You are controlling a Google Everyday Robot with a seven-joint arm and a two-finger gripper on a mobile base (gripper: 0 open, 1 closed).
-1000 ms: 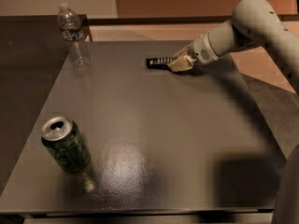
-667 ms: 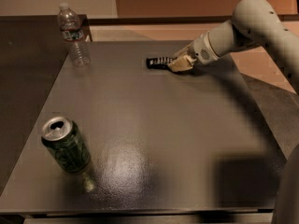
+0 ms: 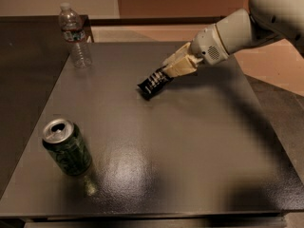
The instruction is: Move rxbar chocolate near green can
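Note:
Next, I set the rxbar chocolate down on the table [image 3: 113, 150] beside the green can, toward the table's middle.
The rxbar chocolate [image 3: 153, 83], a flat black bar with white lettering, hangs tilted from my gripper [image 3: 172, 71] above the middle of the dark table [image 3: 190, 141]. The gripper is shut on the bar's upper right end; the arm comes in from the upper right. The green can [image 3: 66, 147], dark green with a silver top and open tab, stands upright at the table's front left, well apart from the bar.
A clear plastic water bottle [image 3: 75, 35] stands upright at the table's back left corner. The table's front edge runs along the bottom of the view. Tan floor lies behind and to the right.
The gripper has lifted the bar off the table at the back and carried it left and forward toward the middle. The can and bottle have not moved.

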